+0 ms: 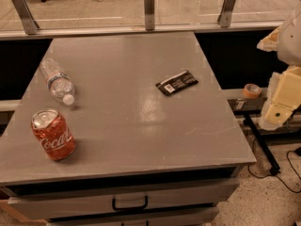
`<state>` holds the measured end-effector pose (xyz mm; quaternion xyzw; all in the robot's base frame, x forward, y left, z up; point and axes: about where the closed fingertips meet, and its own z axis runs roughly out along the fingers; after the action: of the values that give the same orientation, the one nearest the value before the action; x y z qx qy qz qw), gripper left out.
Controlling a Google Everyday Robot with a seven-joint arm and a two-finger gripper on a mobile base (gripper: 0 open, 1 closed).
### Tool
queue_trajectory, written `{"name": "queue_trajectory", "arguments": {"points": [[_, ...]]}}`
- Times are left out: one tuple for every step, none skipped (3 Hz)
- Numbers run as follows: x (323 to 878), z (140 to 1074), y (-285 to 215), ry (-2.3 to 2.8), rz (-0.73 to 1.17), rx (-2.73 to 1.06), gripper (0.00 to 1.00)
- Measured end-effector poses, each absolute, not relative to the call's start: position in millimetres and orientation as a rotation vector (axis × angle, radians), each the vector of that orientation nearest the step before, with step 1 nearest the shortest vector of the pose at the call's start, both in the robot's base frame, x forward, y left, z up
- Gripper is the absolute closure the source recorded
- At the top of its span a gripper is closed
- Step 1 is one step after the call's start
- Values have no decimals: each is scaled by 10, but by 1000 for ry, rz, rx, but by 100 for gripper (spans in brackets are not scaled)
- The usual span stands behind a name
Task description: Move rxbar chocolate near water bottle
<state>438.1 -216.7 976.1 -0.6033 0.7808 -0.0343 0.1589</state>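
My gripper is to go to the rxbar chocolate next, and there it should close on the end [190, 78] that is away from the water bottle.
The rxbar chocolate [177, 83] is a flat black wrapper with a white label patch, lying on the grey table top [127, 126] right of centre. The water bottle [57, 81] is clear plastic with a white cap and lies on its side at the table's left, cap toward the front. The gripper [281, 100] is the cream-coloured part at the right edge of the view, off the table and well to the right of the bar, holding nothing that I can see.
A red Coca-Cola can [52, 134] stands upright at the front left, just in front of the bottle. A roll of tape [252, 90] lies on a ledge right of the table. Drawers with a black handle [130, 204] are below the front edge. A glass railing runs behind.
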Motion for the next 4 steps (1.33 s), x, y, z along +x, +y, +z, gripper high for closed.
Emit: {"name": "queue_trajectory", "arguments": {"points": [[4381, 9762, -2167, 2232, -98, -1725, 0], [4616, 9729, -1915, 2117, -124, -1930, 0], [5042, 9587, -1587, 1937, -167, -2223, 0], [5527, 9443, -1321, 1763, -216, -2439, 0]]}}
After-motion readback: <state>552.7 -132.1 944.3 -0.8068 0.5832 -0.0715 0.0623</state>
